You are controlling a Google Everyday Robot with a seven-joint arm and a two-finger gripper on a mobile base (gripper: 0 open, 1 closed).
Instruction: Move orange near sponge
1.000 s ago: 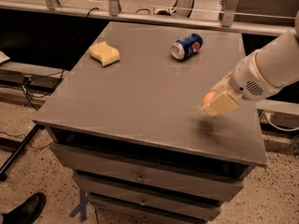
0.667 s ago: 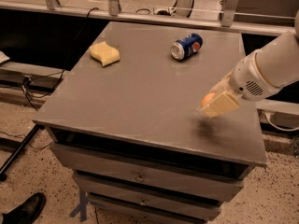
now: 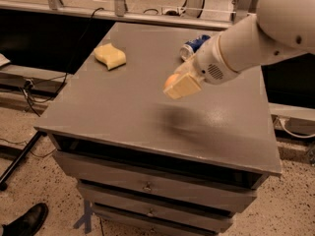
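Next, my gripper releases the orange on the table (image 3: 123, 60), right up against the side of the sponge that faces the blue soda can.
My gripper (image 3: 178, 84) hangs above the middle of the grey table (image 3: 123, 112), at the end of the white arm coming in from the upper right. Its cream pads are shut on the orange (image 3: 171, 80), of which only a small orange part shows on the left side between them. It is held clear of the tabletop, with a shadow below it. The pale yellow sponge (image 3: 110, 55) with wavy edges lies on the far left part of the table, well to the left of the gripper.
A blue soda can (image 3: 193, 45) lies on its side at the back of the table, partly hidden behind the arm. The table has drawers below its front edge. A dark shoe (image 3: 24, 221) is on the floor at the lower left. Cables run along the floor at left.
The arm has swung left, carrying the orange from near the table's right edge to above its middle, closer to the sponge. The sponge and can have not moved on the table.
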